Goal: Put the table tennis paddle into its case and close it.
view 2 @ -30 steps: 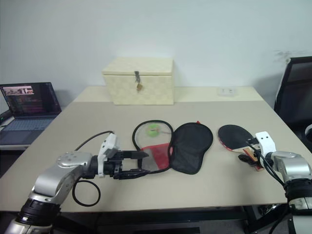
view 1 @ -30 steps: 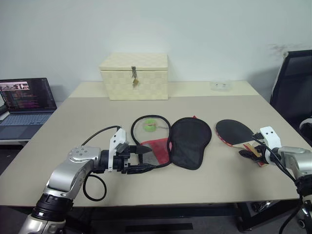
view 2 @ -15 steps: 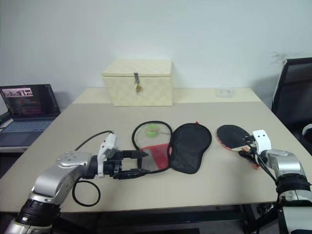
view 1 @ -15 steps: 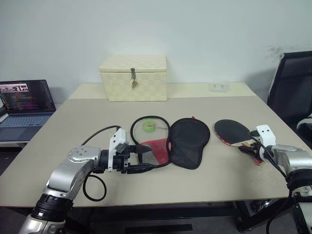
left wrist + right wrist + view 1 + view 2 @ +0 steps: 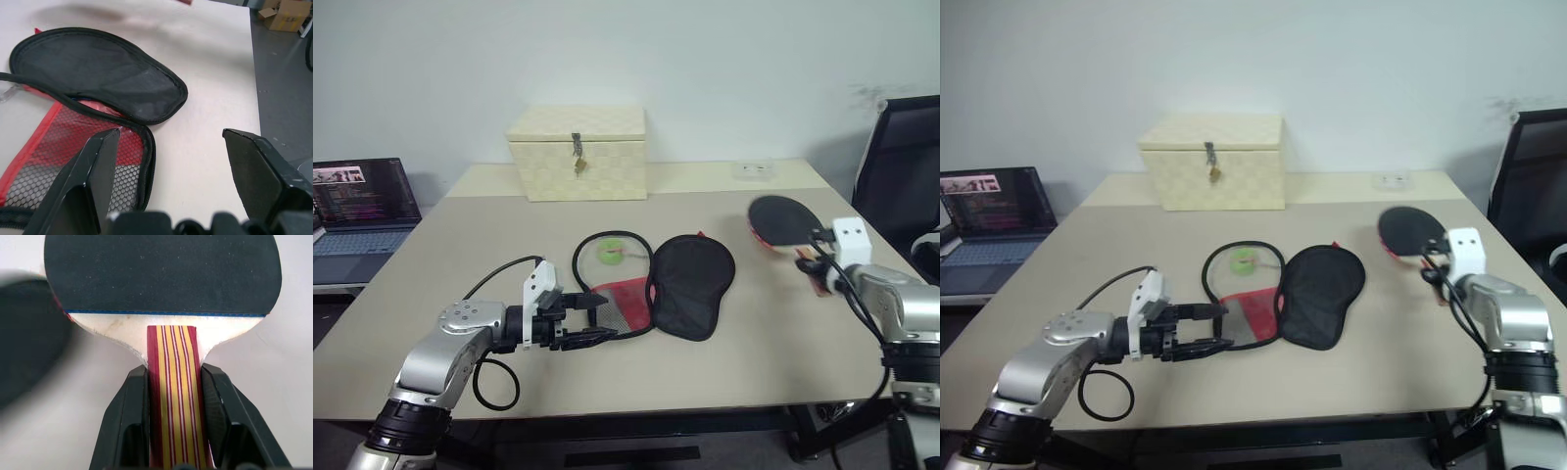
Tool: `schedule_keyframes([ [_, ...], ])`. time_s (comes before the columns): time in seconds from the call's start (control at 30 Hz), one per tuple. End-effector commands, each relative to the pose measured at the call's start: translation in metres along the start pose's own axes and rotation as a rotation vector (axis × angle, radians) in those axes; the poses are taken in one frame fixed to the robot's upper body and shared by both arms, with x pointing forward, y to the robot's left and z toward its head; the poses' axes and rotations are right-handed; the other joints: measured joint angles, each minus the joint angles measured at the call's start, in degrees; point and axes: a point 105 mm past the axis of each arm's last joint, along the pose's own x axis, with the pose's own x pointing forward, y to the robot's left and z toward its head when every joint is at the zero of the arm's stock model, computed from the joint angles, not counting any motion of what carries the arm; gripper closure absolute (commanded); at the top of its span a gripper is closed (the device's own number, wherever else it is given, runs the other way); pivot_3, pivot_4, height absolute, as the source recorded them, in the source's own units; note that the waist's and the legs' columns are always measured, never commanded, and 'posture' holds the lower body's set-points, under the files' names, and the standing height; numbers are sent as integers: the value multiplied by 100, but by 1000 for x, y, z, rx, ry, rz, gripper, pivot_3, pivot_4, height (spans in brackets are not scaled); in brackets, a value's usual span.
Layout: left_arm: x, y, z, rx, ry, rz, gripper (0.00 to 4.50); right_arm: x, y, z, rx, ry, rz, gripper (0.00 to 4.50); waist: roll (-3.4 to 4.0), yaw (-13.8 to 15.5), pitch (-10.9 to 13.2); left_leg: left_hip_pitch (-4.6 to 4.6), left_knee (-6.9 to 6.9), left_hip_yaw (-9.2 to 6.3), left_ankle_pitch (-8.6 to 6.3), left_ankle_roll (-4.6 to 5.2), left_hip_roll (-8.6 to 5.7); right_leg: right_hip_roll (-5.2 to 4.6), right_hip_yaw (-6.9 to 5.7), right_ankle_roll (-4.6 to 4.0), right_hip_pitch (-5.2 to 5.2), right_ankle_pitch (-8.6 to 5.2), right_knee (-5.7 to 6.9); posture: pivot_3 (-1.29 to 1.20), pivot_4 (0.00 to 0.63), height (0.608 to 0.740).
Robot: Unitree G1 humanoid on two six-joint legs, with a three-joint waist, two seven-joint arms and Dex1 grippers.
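Note:
My right gripper is to put down the table tennis paddle, which hangs above the table now. It will let go of it on the far part of the case's black flap (image 5: 699, 269).
The table tennis paddle (image 5: 781, 217) hangs above the table at the right, its black blade tilted up. My right gripper (image 5: 811, 262) is shut on its striped wooden handle (image 5: 172, 382), below the blade (image 5: 161, 271). The case (image 5: 690, 284) lies open mid-table: the black flap spread to the right, the red mesh half (image 5: 625, 298) to the left, and a green zipper tag (image 5: 610, 253) inside the zip loop. My left gripper (image 5: 604, 316) stands open at the near end of the mesh half (image 5: 63, 152), one finger (image 5: 98, 161) over the netting, the other (image 5: 254, 166) above bare table.
A cream checkered latched box (image 5: 578, 152) stands at the back of the table (image 5: 509, 235). A laptop (image 5: 357, 196) sits on a side surface to the left. A black chair (image 5: 901, 166) is beside the table's right edge. A small white object (image 5: 751, 171) lies far back.
My right gripper has shut on the paddle's handle and lifted the paddle straight up off the table. The left gripper has drawn back slightly to the left, and the case has not moved.

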Motion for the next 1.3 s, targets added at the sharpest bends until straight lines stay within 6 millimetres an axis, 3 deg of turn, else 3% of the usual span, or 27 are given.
schedule_keyframes([
  [0.03, -5, 1, 13, 55, -26, 12, 832, -7, 51, 0, 37, -21, 96, 3417, 0, 12, 0, -1, 1, -10, 0, 0, -1, 2, -2, -3, -1, -3, 7, 0, 150, 740],
  [0.17, -4, 2, 14, 58, -27, 11, 832, 0, 99, -17, 101, 11, 156, 3417, -1, 74, -1, -20, 8, -17, 2, -2, -3, -3, -7, -16, -27, -13, 43, 0, 150, 740],
  [0.23, -4, 1, 14, 60, -27, 11, 832, 5, 110, -21, 117, 17, 156, 3417, -3, 80, -2, -47, 20, -12, 3, -4, -9, -4, -5, -15, -54, -10, 55, 0, 150, 740],
  [0.6, -7, 1, 12, 67, -20, 22, 832, 26, 100, -30, 66, 35, 89, 3417, -3, 124, -2, -53, 22, 0, 4, -5, -8, -7, -11, -15, -75, -12, 74, 0, 150, 740],
  [1.23, -3, 1, 13, 69, -27, 18, 832, 19, 95, -42, 38, 81, 67, 3417, -4, 101, -2, -53, 21, -2, 4, -5, -6, -7, -11, -17, -75, -13, 78, 0, 150, 740],
  [1.3, -3, 1, 13, 70, -27, 17, 832, 18, 96, -42, 32, 76, 70, 2699, -4, 100, -2, -53, 21, -3, 4, -5, -6, -6, -11, -17, -76, -13, 78, 0, 150, 740],
])
